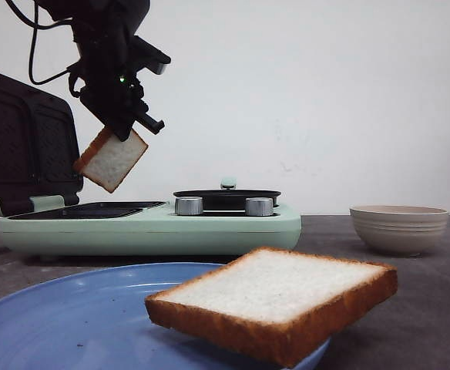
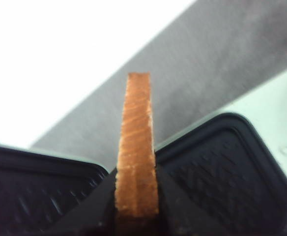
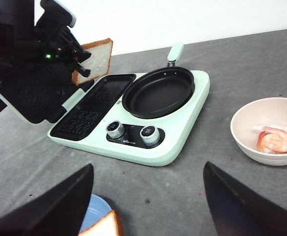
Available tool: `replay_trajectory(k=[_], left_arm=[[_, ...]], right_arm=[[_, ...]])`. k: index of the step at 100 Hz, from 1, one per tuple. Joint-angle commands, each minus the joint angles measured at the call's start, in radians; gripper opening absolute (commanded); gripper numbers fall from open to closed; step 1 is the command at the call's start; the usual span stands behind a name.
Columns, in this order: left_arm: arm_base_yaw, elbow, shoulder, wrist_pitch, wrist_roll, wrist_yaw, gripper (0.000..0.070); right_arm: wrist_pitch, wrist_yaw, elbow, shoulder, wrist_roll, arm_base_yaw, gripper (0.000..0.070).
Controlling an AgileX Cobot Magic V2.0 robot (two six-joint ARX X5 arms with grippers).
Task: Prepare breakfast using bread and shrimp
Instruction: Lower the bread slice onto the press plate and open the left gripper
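Note:
The bread slice, now tilted above the open sandwich plates, will go down flat from my left gripper onto the lower black sandwich plate (image 1: 111, 203) (image 2: 215, 194) next to the open lid.
My left gripper (image 1: 121, 131) is shut on a bread slice (image 1: 111, 159) and holds it tilted in the air above the open sandwich plates (image 1: 94, 210) of the mint-green breakfast maker (image 1: 209, 225). In the left wrist view the slice's brown crust edge (image 2: 137, 147) stands between my fingers. It also shows in the right wrist view (image 3: 95, 59). A second bread slice (image 1: 275, 301) lies on the rim of a blue plate (image 1: 63, 316) at the front. Shrimp (image 3: 276, 141) lie in a cream bowl (image 3: 266, 130). My right gripper (image 3: 148, 206) is open and empty above the table.
The maker's lid (image 1: 25, 142) stands open at the left. Its round black pan (image 3: 158, 92) and two knobs (image 3: 132, 132) are on its right half. The cream bowl (image 1: 398, 227) sits on the grey table at the right.

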State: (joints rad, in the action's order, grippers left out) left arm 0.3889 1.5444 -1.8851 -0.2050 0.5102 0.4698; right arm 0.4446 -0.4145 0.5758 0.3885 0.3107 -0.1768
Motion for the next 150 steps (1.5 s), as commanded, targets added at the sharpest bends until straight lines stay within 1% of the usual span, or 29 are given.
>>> replay_trajectory(k=[1,11,22,38,51,67,77,89,92,95,98,104,106,108,112,131,134,142,150], left_arm=[[0.002,0.024,-0.027,0.018,0.052,0.012,0.0001],[0.002,0.024,-0.042,0.021,0.056,0.036,0.0001],[0.001,0.024,-0.062,0.019,0.059,0.037,0.0001],[0.006,0.024,-0.081,0.02,0.058,0.0,0.0001],[0.013,0.024,-0.098,0.016,0.053,-0.003,0.0],[0.018,0.024,-0.12,-0.005,0.024,-0.004,0.0],[0.024,0.024,-0.132,-0.023,0.019,-0.005,0.0],[0.032,0.024,-0.134,-0.04,0.019,-0.027,0.0005],[0.034,0.024,-0.134,-0.039,0.019,-0.026,0.0039],[0.035,0.024,-0.134,-0.037,0.019,-0.026,0.0108],[0.035,0.024,-0.134,-0.037,0.019,-0.026,0.0207],[0.036,0.024,-0.134,-0.037,0.019,-0.026,0.0432],[0.036,0.024,-0.134,-0.037,0.019,-0.026,0.0486],[0.036,0.024,-0.134,-0.037,0.019,-0.026,0.0525],[0.036,0.024,-0.134,-0.037,0.019,-0.026,0.0558],[0.044,0.024,-0.134,-0.04,0.019,-0.024,0.0563],[0.046,0.024,-0.133,-0.041,0.019,-0.024,0.0583],[0.055,0.026,-0.133,-0.041,0.01,-0.018,0.07],[0.062,0.033,-0.133,-0.042,-0.033,-0.015,0.07]], right_arm=[[-0.006,0.005,0.014,0.004,-0.013,-0.005,0.044],[-0.001,0.005,0.014,0.004,-0.015,-0.005,0.044],[0.0,0.005,0.014,0.004,-0.029,-0.005,0.044],[0.006,0.02,0.014,0.009,-0.032,-0.005,0.044],[0.006,0.024,0.014,0.009,-0.032,-0.005,0.044],[0.006,0.024,0.014,0.009,-0.032,-0.005,0.044],[0.006,0.024,0.014,0.009,-0.032,-0.005,0.044],[0.006,0.024,0.014,0.009,-0.033,-0.005,0.044],[0.006,0.024,0.014,0.009,-0.034,-0.005,0.044],[0.006,0.024,0.014,0.009,-0.035,-0.005,0.044],[0.006,0.024,0.014,0.009,-0.035,-0.005,0.044],[0.006,0.024,0.014,0.009,-0.037,-0.005,0.044],[0.006,0.024,0.014,0.009,-0.038,-0.005,0.044],[0.006,0.024,0.014,0.009,-0.039,-0.005,0.044],[0.006,0.024,0.014,0.009,-0.039,-0.005,0.044],[0.006,0.026,0.014,0.009,-0.042,-0.005,0.044],[0.006,0.028,0.014,0.009,-0.043,-0.005,0.044],[0.006,0.031,0.014,0.009,-0.043,-0.005,0.044],[0.006,0.031,0.014,0.009,-0.052,-0.005,0.044]])
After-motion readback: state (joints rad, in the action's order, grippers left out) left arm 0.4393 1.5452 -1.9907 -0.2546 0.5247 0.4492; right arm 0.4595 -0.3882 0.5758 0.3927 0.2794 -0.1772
